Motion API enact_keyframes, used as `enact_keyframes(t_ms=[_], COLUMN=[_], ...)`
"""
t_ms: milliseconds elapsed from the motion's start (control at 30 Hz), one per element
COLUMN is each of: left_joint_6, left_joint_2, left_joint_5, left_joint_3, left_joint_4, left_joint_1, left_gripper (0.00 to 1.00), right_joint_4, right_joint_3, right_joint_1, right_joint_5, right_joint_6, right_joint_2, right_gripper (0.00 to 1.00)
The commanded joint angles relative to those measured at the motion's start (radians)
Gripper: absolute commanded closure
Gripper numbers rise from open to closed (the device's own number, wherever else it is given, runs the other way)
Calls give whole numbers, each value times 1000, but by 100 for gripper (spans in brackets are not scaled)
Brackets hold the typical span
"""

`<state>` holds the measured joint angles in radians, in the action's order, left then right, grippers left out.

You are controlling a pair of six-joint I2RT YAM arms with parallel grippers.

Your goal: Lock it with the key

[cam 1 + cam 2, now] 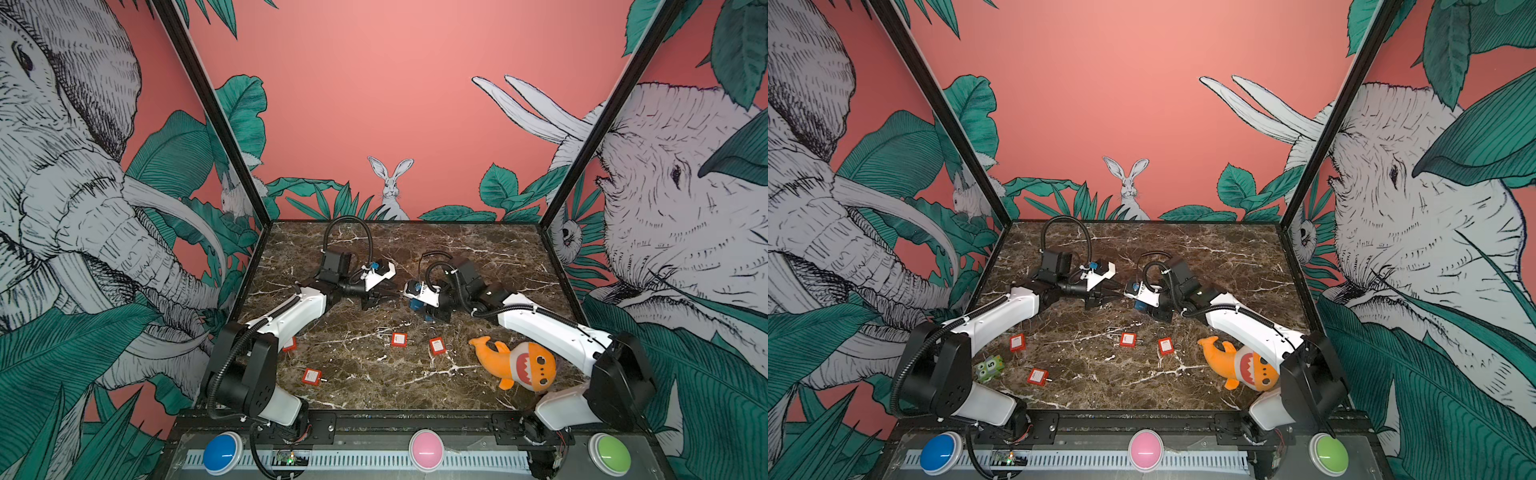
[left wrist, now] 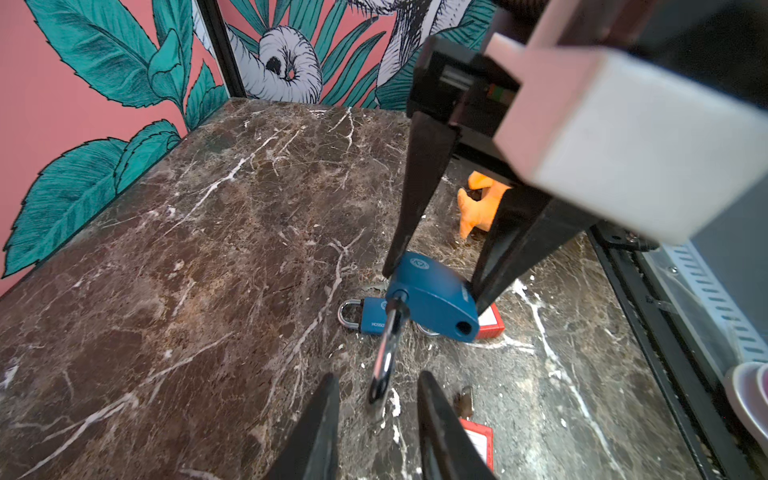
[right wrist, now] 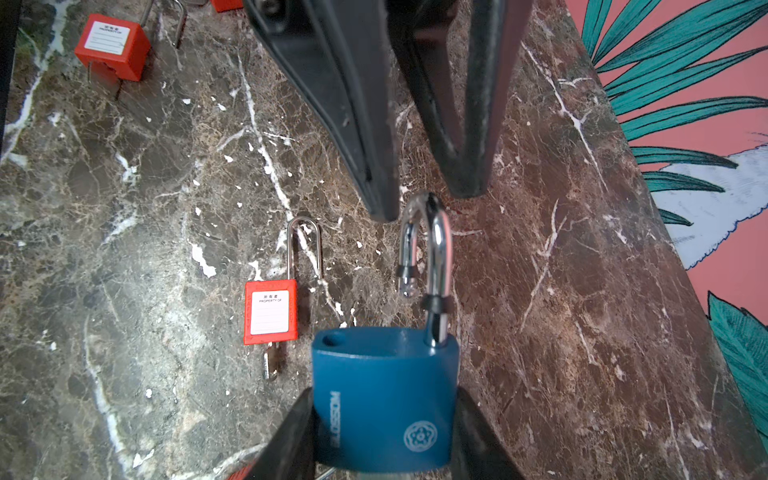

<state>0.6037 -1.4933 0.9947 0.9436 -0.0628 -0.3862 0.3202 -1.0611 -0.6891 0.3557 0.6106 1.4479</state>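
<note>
Next, my right gripper takes the padlock's body by its broad sides (image 3: 384, 400) while my left gripper holds the padlock's shackle, because my right gripper now holds the blue padlock's narrow sides.
My right gripper (image 3: 384, 399) is shut on the body of a blue padlock (image 3: 382, 411), held above the marble table (image 1: 374, 386). Its silver shackle (image 3: 436, 249) is raised out of one hole and points at my left gripper (image 2: 376, 382). The left gripper is open, a finger on each side of the shackle's bend (image 2: 386, 353), with a gap on both sides. In both top views the two grippers meet at mid-table, left gripper (image 1: 386, 296) facing the blue padlock (image 1: 415, 304). The padlock's bottom is hidden between the jaws. A key (image 3: 270, 363) sticks out of a red padlock (image 3: 270, 311).
Several red padlocks (image 1: 399, 339) (image 1: 437, 345) (image 1: 311, 376) lie near the front. A second, smaller blue padlock (image 2: 372, 318) lies shut on the table below the held one. An orange shark plush (image 1: 519, 361) lies by the right arm, a green number toy (image 1: 989, 368) by the left.
</note>
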Motion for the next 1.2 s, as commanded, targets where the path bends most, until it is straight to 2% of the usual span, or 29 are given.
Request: enact_keyframes(t_ms=[0, 267, 500, 733, 767, 800, 933, 1033, 1167], left_joint_6=[55, 74, 79, 94, 96, 95, 44, -39, -78], left_joint_2=[-8, -24, -37, -46, -45, -45, -40, -25, -10], left_joint_5=[48, 31, 33, 58, 66, 72, 104, 121, 140], left_joint_3=[35, 46, 54, 61, 62, 61, 50, -8, -64], left_joint_4=[-66, -93, -93, -115, -115, -114, -57, 85, 203], left_joint_1=[-11, -29, -48, -48, -48, -49, -49, -49, -59], left_gripper=[66, 69, 77, 97, 100, 100, 100, 100, 100], right_joint_4=[-38, -47, -42, -43, -39, -32, 84, 201, 254], right_joint_3=[-41, -40, -42, -42, -42, -44, -85, -103, -85], right_joint_1=[2, 3, 1, 0, 0, 0, 3, 12, 53], right_joint_5=[30, 38, 44, 39, 38, 37, 76, 104, 140], right_joint_6=[21, 25, 31, 39, 39, 38, 23, 39, 7], right_joint_2=[-28, -34, -35, -38, -39, -39, -51, -62, -80], right_gripper=[75, 75, 75, 74, 73, 67, 38, 32, 31])
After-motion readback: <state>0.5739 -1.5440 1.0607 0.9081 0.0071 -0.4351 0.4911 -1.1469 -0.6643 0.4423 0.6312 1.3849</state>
